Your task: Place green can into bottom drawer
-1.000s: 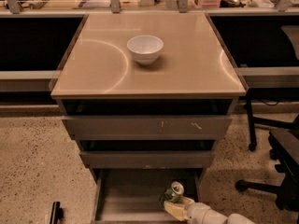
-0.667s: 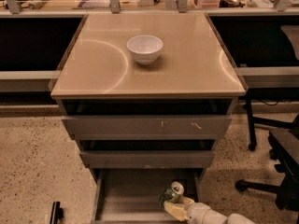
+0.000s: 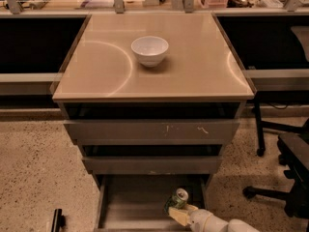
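Observation:
My gripper is going to release the green can on the bottom drawer's grey bottom [image 3: 181,203], near the drawer's side toward the chair.
The green can [image 3: 177,200] with a silver top is held tilted by my gripper over the right part of the open bottom drawer [image 3: 135,202], near its right wall. My gripper [image 3: 179,212] reaches in from the lower right, its pale fingers [image 3: 177,217] against the can's lower side. The white arm runs off the bottom right edge. The drawer's grey floor shows to the left of the can.
A white bowl [image 3: 150,50] sits on the tan cabinet top [image 3: 193,66]. Two scuffed drawers [image 3: 152,131] above are closed. A black office chair [image 3: 289,173] stands at the right. A dark object [image 3: 57,220] lies on the speckled floor at lower left.

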Available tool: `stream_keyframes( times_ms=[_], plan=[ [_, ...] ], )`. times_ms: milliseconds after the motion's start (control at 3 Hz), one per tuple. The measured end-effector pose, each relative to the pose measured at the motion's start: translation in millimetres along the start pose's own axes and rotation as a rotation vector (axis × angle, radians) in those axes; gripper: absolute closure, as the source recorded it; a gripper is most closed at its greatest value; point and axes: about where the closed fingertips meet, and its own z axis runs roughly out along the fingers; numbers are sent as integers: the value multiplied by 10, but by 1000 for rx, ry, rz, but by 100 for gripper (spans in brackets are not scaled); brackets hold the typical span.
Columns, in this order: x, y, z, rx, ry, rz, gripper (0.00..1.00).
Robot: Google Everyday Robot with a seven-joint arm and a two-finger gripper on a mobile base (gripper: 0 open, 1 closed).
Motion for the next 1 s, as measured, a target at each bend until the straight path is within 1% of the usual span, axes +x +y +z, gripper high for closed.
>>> stream_keyframes(
  times_ms=[333,667,1000],
  plan=[
    [88,-324,158,41,12,36,100],
    [224,-612,310,77,44,73,100],
    [428,-844,434,119,92,117,100]
  ],
)
